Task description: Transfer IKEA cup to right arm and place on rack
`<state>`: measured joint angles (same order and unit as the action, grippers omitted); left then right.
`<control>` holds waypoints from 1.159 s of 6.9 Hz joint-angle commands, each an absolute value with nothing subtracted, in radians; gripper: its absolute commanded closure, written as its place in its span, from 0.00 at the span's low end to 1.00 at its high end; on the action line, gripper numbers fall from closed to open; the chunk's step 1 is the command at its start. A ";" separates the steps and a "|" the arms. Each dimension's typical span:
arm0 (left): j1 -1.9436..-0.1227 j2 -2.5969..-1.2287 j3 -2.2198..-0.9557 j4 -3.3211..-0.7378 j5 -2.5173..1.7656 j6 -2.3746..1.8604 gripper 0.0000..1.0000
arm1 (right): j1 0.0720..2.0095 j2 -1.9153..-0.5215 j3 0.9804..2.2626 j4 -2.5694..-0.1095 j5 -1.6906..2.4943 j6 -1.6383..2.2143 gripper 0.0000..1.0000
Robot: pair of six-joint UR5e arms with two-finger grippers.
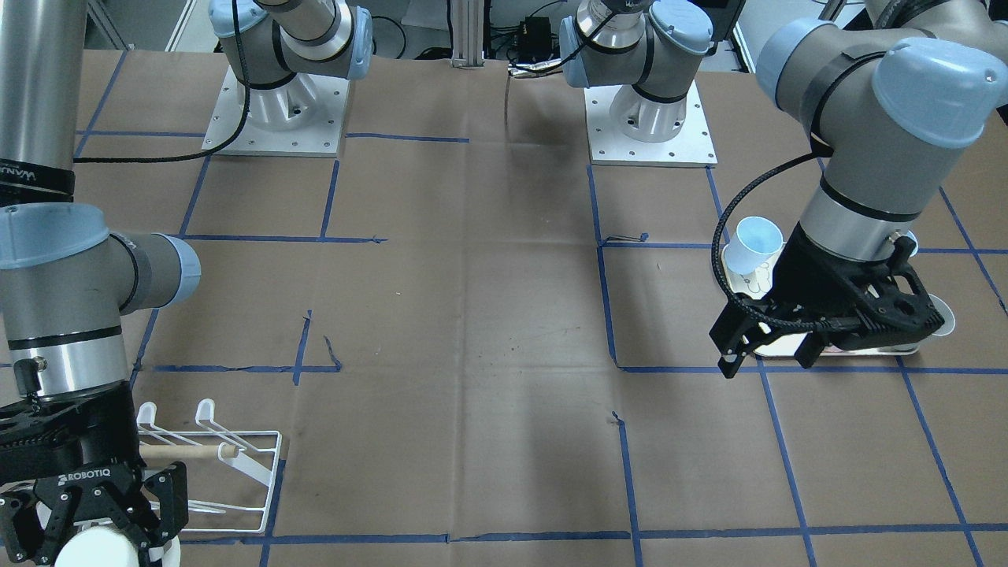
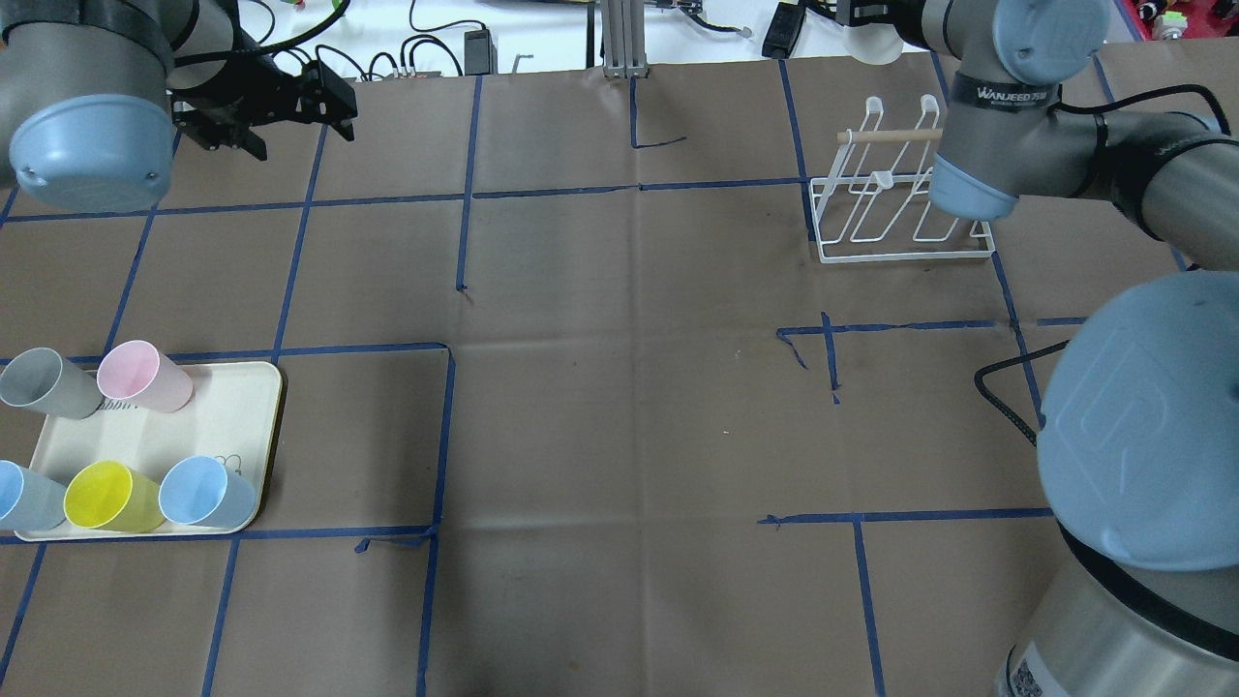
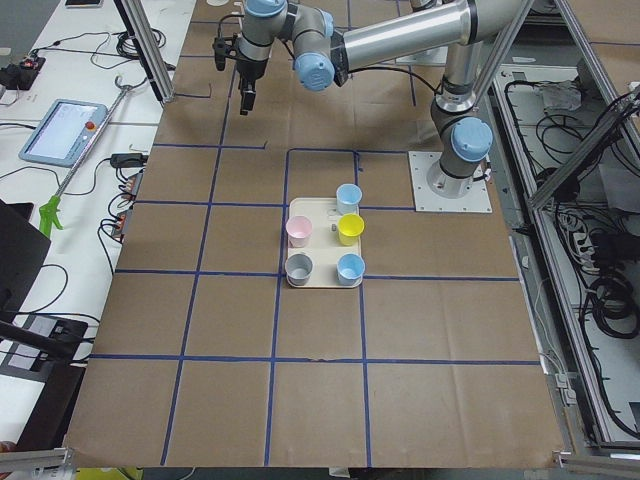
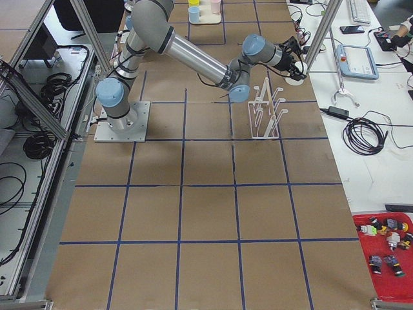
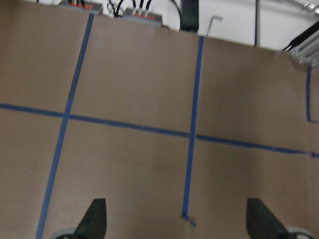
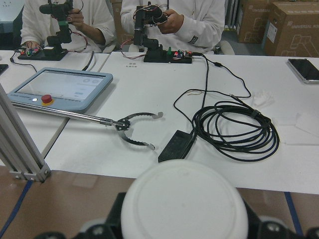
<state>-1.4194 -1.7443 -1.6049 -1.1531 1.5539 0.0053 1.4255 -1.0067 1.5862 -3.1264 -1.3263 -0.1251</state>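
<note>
Next, my right gripper lets go of the white IKEA cup over one of the rack's slanted prongs.
My right gripper [image 1: 94,535] is shut on a white IKEA cup [image 1: 98,553], whose round base fills the bottom of the right wrist view [image 6: 184,204]. It holds the cup in the air just past the far end of the white wire rack [image 2: 900,208], near the table's operator-side edge [image 4: 298,74]. The rack has hooked prongs and a wooden dowel [image 1: 189,453], and no cup hangs on it. My left gripper [image 2: 295,121] is open and empty, above bare table at the far left; its fingertips [image 5: 94,219] stand wide apart.
A cream tray [image 2: 247,387] at the near left carries several cups: grey [image 2: 39,382], pink [image 2: 145,376], yellow [image 2: 106,496] and two blue. Beyond the table edge by the rack are a teach pendant [image 6: 60,88], cables and operators.
</note>
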 commanded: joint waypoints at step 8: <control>-1.039 -1.329 -2.153 -1.338 1.631 0.503 0.01 | 1.420 -1.034 1.724 -3.134 -1.328 -0.121 0.35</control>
<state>-1.0848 -1.3469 -2.1123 -1.3413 1.6348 0.4502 1.4205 -1.0337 1.7169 -3.1338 -1.3276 -0.1223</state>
